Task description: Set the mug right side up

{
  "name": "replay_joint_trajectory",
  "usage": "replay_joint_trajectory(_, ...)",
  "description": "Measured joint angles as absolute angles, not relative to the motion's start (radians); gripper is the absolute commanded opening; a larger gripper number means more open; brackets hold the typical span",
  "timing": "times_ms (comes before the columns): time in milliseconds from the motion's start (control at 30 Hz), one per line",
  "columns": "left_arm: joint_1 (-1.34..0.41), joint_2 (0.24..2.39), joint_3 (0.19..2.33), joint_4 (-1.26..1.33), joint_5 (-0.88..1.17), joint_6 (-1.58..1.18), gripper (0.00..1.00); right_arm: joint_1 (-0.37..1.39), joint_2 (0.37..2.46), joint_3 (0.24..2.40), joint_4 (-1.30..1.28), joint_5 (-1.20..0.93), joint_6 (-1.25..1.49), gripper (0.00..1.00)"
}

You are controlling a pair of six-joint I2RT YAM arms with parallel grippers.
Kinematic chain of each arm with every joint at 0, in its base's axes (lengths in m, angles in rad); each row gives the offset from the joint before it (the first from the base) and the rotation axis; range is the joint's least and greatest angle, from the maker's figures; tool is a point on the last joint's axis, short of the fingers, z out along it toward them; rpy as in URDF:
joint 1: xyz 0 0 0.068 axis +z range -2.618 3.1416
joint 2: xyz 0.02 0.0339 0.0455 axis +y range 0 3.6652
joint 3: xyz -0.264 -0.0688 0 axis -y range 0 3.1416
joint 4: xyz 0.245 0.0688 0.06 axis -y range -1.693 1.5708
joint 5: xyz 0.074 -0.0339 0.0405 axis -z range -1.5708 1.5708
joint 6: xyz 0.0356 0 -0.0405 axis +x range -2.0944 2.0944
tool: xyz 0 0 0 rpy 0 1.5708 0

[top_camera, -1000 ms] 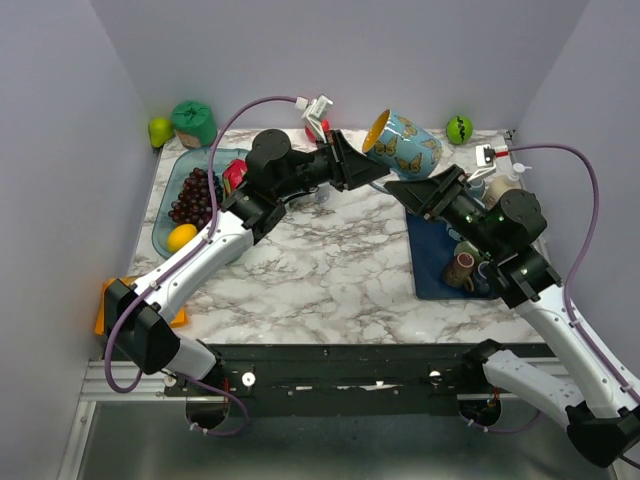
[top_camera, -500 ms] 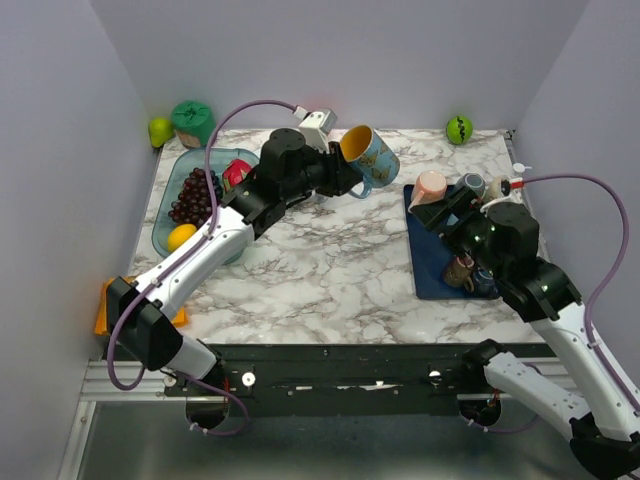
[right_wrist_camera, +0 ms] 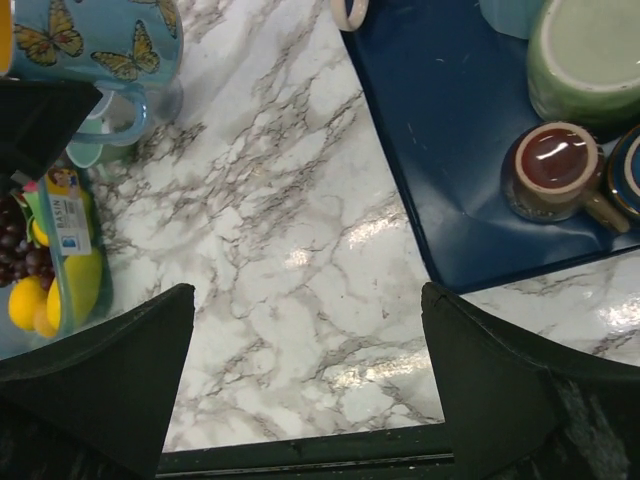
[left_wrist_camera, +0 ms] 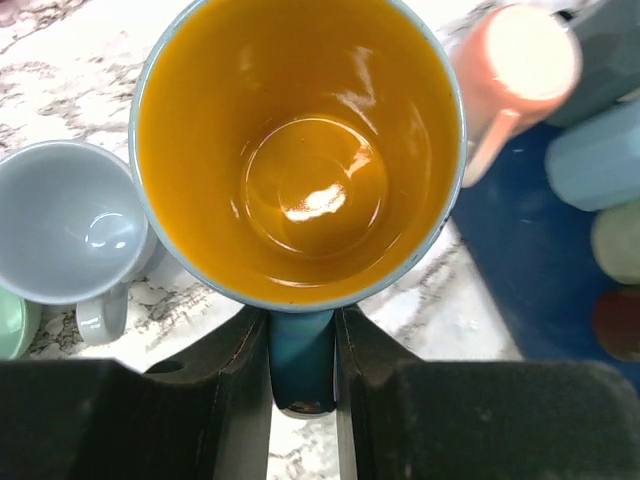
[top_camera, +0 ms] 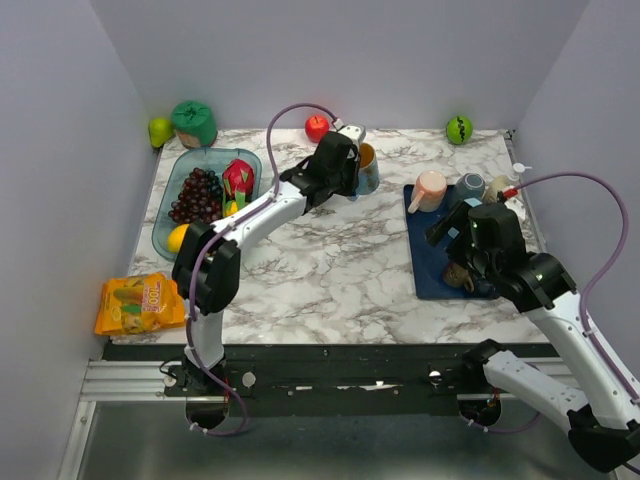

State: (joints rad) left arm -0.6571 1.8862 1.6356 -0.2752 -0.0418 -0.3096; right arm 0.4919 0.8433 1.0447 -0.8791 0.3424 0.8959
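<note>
Next, I let go of the butterfly mug with my left gripper on the marble (top_camera: 355,186) next to the grey mug, facing the blue mat.
The blue butterfly mug (top_camera: 367,166) is held upright, mouth up, in the air above the back middle of the marble table. Its orange inside (left_wrist_camera: 300,150) fills the left wrist view. My left gripper (top_camera: 348,168) is shut on the mug's blue handle (left_wrist_camera: 302,350), one finger on each side. The mug's base does not touch the table. The right wrist view shows the mug (right_wrist_camera: 100,40) at its top left. My right gripper (right_wrist_camera: 305,370) is open and empty above bare marble, left of the blue mat (right_wrist_camera: 450,150).
A grey mug (left_wrist_camera: 65,230) stands next to the butterfly mug. The blue mat (top_camera: 432,265) carries a pink mug (top_camera: 428,190), a brown mug (right_wrist_camera: 550,170) and a green one (right_wrist_camera: 590,55). A fruit tray (top_camera: 205,195) and a snack bag (top_camera: 140,303) lie on the left, a red apple at the back middle.
My left gripper has brought the mug from high and tilted down to upright at the back of the table. My right arm has drawn back toward the mat.
</note>
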Motion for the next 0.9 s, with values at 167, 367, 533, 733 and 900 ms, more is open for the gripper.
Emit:
replay_joint_trajectory(167,-0.661,2.033,1.73,-0.286,-0.126,-0.276,0.0,0.492,0.847,1.045,-0.911,0.376,0.881,1.0)
replay_joint_trajectory(367,-0.665,2.147,1.809,-0.286,-0.218,-0.255,0.0,0.492,0.883,1.045,-0.941,0.397,0.874,1.0)
replay_joint_trajectory(533,-0.665,2.196,1.818,-0.278,-0.264,-0.247,0.0,0.492,0.925,1.045,-0.958,0.402,0.873,1.0)
replay_joint_trajectory(733,-0.665,2.232,1.818,-0.261,-0.276,-0.23,0.08,0.492,0.956,1.046,-0.968,0.401,0.872,1.0)
replay_joint_trajectory(900,-0.666,2.234,1.812,-0.243,-0.276,-0.23,0.39,0.492,0.981,1.047,-0.97,0.401,0.871,1.0)
